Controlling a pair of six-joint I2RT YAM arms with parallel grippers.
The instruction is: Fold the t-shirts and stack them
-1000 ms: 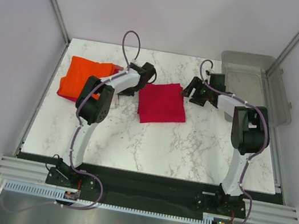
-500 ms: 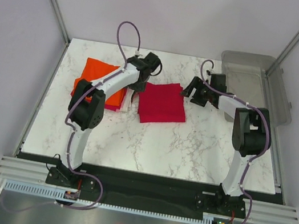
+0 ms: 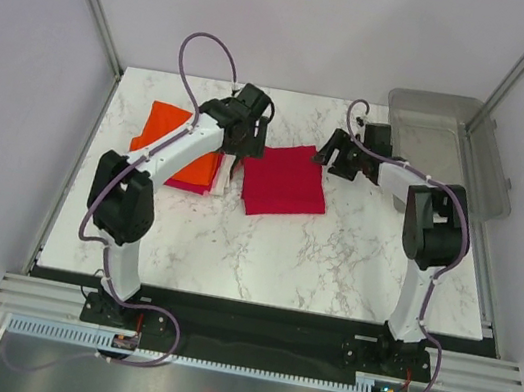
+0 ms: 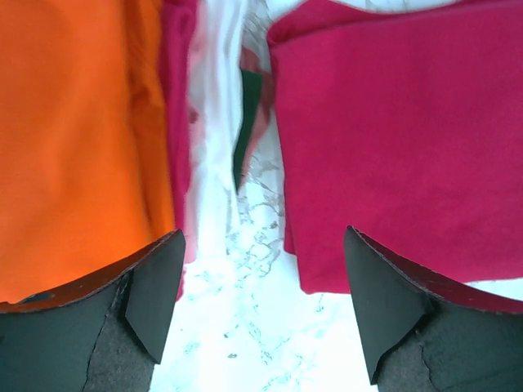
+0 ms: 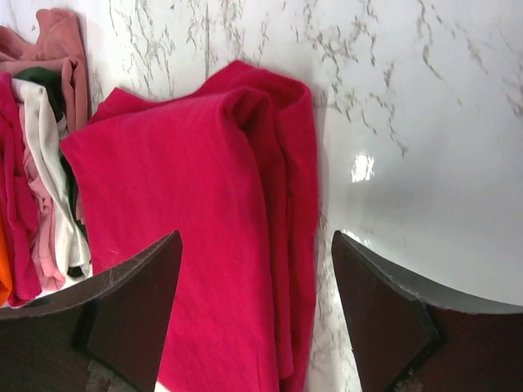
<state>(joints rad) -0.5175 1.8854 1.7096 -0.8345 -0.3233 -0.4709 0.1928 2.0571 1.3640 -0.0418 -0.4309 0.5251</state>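
The robot's left gripper needs to next move to the crimson t-shirt's far corner [image 3: 248, 161] [image 4: 279, 77] beside the stack with the orange t-shirt and close there.
The crimson red t-shirt [image 3: 285, 180] lies folded near the middle of the table. Left of it is a stack with the bright orange t-shirt [image 3: 176, 135] on top. Pink, white and dark red folded edges [image 4: 208, 139] show along the stack's right side. My left gripper [image 3: 236, 156] hovers over the narrow marble gap between stack and crimson shirt, open with nothing between its fingers [image 4: 155, 294]. My right gripper [image 3: 333, 160] is open above the crimson t-shirt's [image 5: 196, 229] right edge, holding nothing.
A clear grey plastic bin [image 3: 449, 143] stands at the table's back right corner. Bare marble [image 3: 332, 259] stretches across the front half of the table. Metal frame posts and grey walls close in the left, right and back sides.
The orange-topped stack slid right, up next to the crimson shirt. My left gripper went from shut to open, letting it go, and its elbow swung left. The right arm barely moved.
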